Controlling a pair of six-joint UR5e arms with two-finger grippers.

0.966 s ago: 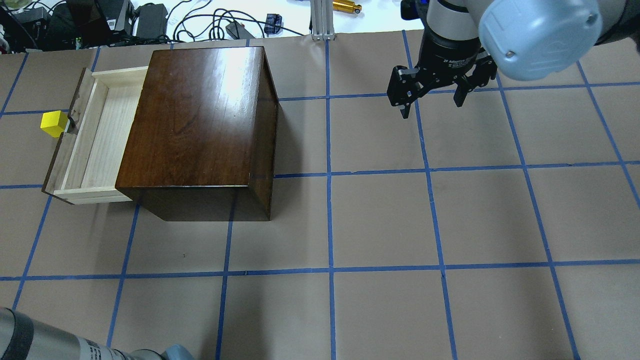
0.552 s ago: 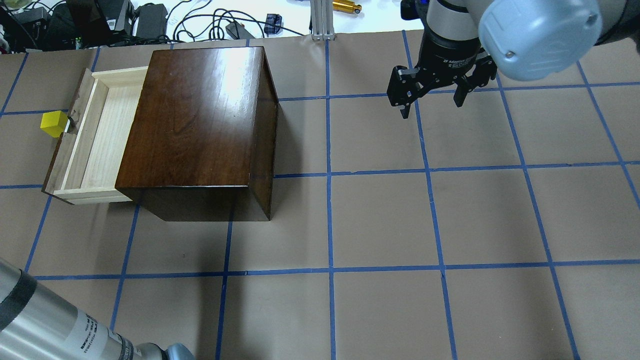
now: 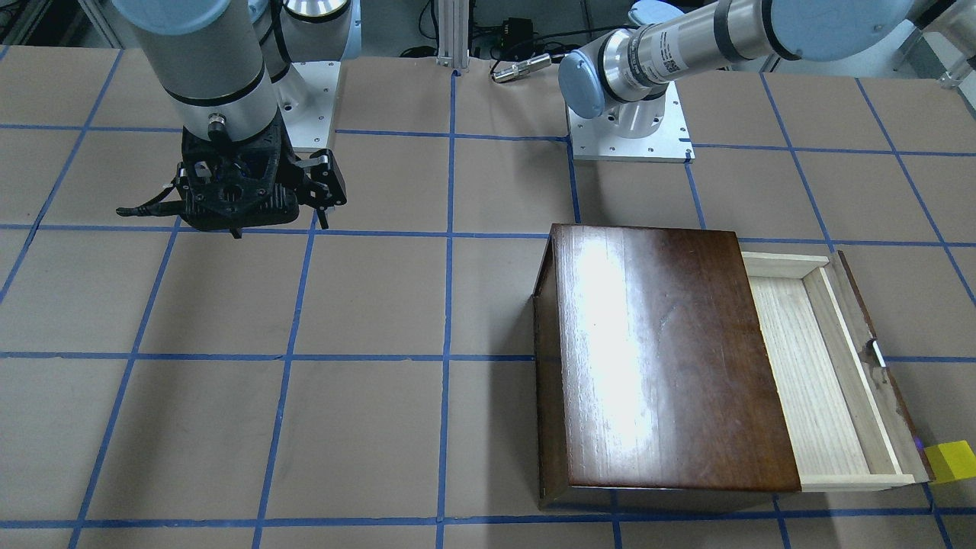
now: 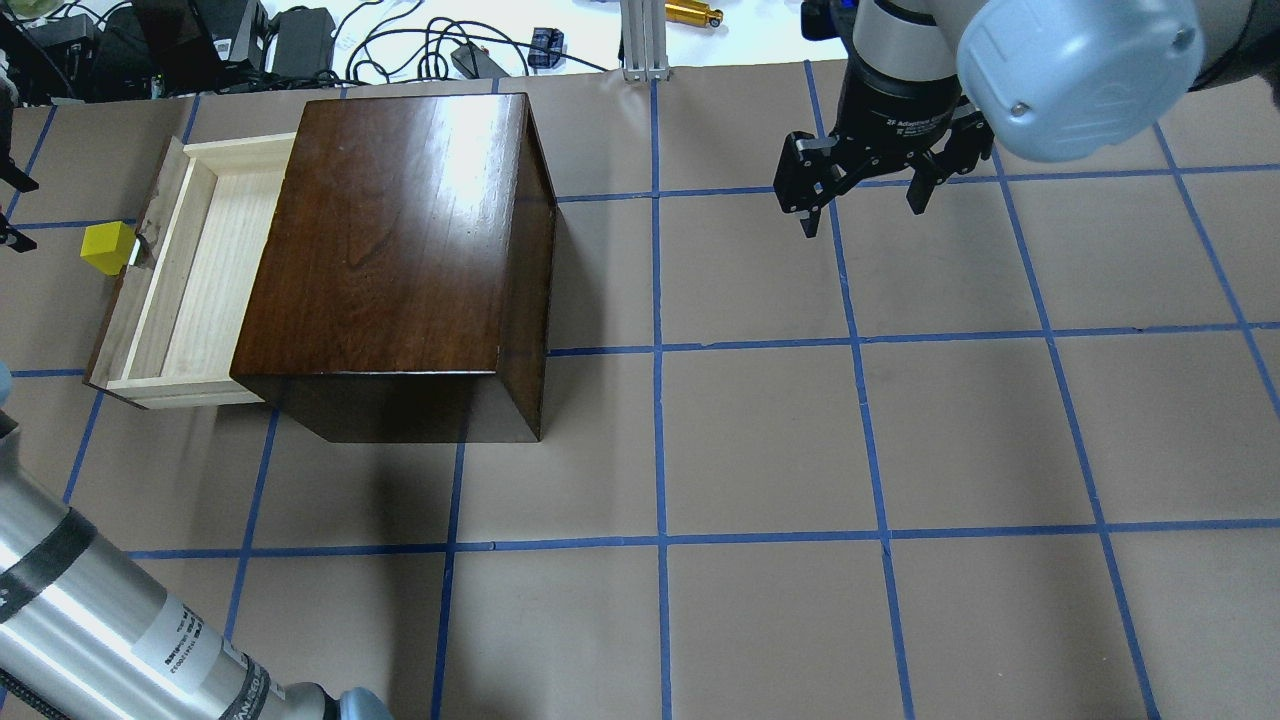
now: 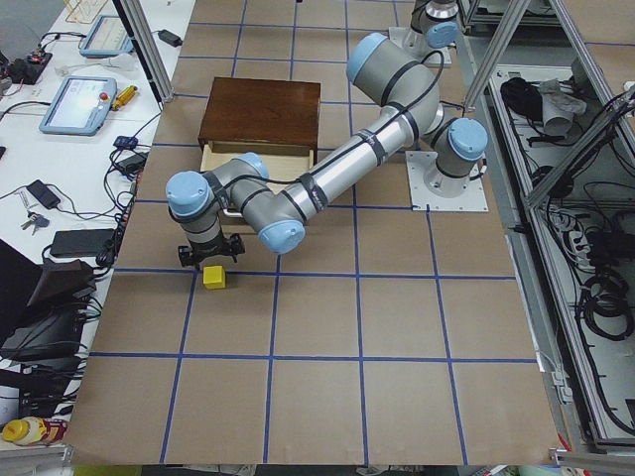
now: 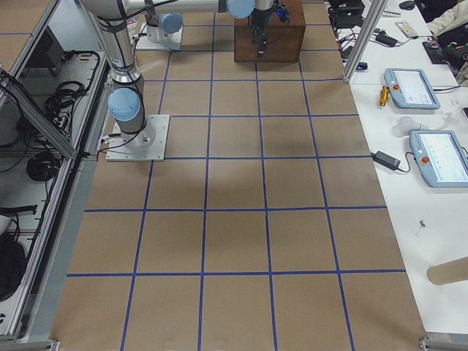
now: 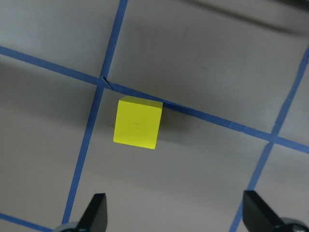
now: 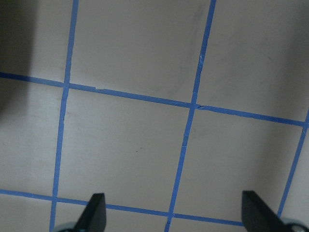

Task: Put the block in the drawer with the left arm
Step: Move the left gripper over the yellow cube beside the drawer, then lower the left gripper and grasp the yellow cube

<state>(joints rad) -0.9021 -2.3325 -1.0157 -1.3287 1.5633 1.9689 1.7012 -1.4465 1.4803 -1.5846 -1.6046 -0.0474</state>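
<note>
My left gripper is going to close on the opposite sides of the yellow block (image 3: 951, 461) (image 7: 138, 123), just outside the dark front of the drawer.
The yellow block (image 4: 108, 247) sits on the brown mat, a clear gap out from the drawer's dark notched front. The drawer (image 4: 195, 280) is pulled open from the dark wooden box (image 4: 400, 240) and its pale tray holds nothing. In the left wrist view the block (image 7: 137, 122) lies ahead of my left gripper (image 7: 176, 215), which is open and hovers above it. Only the left gripper's fingers (image 4: 8, 182) show at the overhead view's left edge. In the exterior left view the block (image 5: 213, 277) lies just below the gripper. My right gripper (image 4: 862, 215) is open and empty, far to the right.
Cables and power bricks (image 4: 300, 40) lie beyond the table's far edge, with an aluminium post (image 4: 645, 40) beside them. The left arm's forearm (image 4: 90, 630) crosses the near left corner. The arms' base plates (image 3: 629, 137) are on the robot's side. Blue tape lines grid the mat.
The left arm's forearm has swung further into the near left corner of the overhead view, and its fingers now show at the left edge beside the block. Block, drawer and right arm have not moved.
</note>
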